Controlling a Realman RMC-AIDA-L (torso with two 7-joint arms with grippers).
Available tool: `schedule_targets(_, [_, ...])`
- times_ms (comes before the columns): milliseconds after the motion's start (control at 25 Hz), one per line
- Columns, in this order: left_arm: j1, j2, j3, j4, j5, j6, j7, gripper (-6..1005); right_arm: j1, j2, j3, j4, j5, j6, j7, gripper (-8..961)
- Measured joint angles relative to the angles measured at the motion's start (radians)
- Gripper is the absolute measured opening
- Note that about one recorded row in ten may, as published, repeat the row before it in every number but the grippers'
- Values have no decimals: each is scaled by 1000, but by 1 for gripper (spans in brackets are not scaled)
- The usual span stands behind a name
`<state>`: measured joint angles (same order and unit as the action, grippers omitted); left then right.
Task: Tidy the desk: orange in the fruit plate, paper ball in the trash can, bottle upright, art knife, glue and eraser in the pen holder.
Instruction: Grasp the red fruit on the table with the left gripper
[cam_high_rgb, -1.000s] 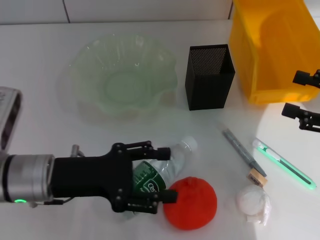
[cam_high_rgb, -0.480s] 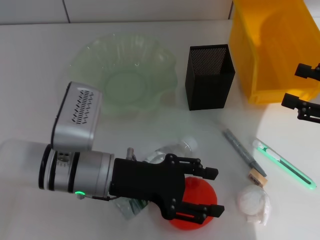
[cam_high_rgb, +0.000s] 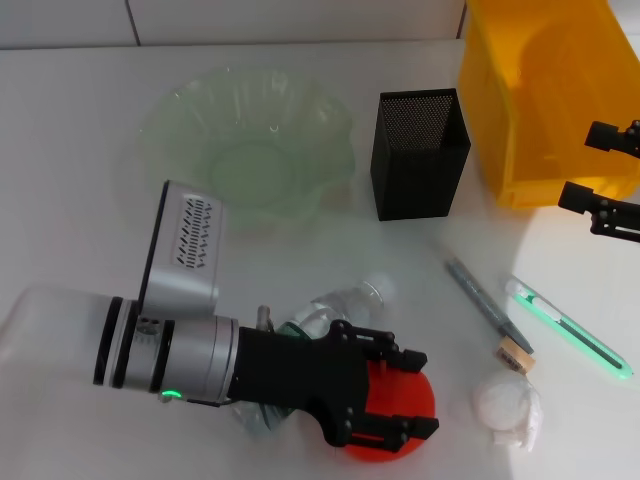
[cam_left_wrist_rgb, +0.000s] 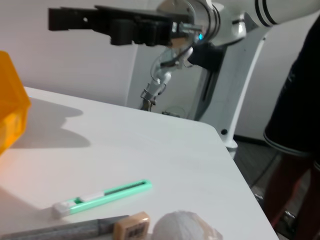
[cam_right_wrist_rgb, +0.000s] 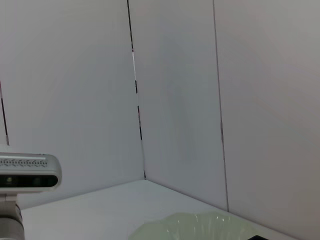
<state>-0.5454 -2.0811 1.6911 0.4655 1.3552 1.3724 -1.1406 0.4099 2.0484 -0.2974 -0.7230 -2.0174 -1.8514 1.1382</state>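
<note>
The front edge of the orange sticks out past the near finger of my left gripper, so next I lift clear, slant toward the front and grab the orange's middle (cam_high_rgb: 392, 396).
The red-orange orange (cam_high_rgb: 402, 388) lies at the table's front, and my left gripper (cam_high_rgb: 412, 393) is open with one finger on each side of it. The clear bottle (cam_high_rgb: 340, 305) lies on its side just behind, partly hidden by the gripper. The pale-green fruit plate (cam_high_rgb: 180, 110) is at the back left, with the black mesh pen holder (cam_high_rgb: 420, 155) and the yellow trash can (cam_high_rgb: 540, 100) to its right. A grey pen-like stick (cam_high_rgb: 485, 300), a green art knife (cam_high_rgb: 570, 328), the eraser (cam_high_rgb: 515, 355) and the paper ball (cam_high_rgb: 507, 405) lie front right. My right gripper (cam_high_rgb: 590, 165) is open by the trash can.
The left wrist view shows the art knife (cam_left_wrist_rgb: 102, 197), eraser (cam_left_wrist_rgb: 131, 227), paper ball (cam_left_wrist_rgb: 185, 227), the table's right edge and my right gripper (cam_left_wrist_rgb: 65, 17) above. The right wrist view shows walls and the plate's rim (cam_right_wrist_rgb: 200, 225).
My left gripper has moved from over the bottle to the right and down, and its fingers now stand on either side of the orange. The right gripper has barely moved.
</note>
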Motion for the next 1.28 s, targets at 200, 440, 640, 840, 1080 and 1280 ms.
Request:
schedule_targets(200, [14,-1,59,70,8,-35,4,549,0,0,0,-1,0,-2,0,817])
schedule_targets(440, [23,0,78,106,8,-58,-3,431,-4,-1,0,-1,-1,-1,-4,815])
schedule_targets(640, [20,0,87,135,9,-60,-24,278,-9,-3,8,-1,2,-2,-4,813])
schedule_targets(840, [24,0,92,170,9,-62,-36,91,-10,-5,10,-1,5,-2,-4,811])
schedule_targets(1080, [32,2,94,196,10,-55,-39,7,-12,-3,12,-1,20,1,-10,809])
schedule_targets(1280, [38,4,89,202,11,-50,-51,31,-14,-1,16,4,43,25,-12,807])
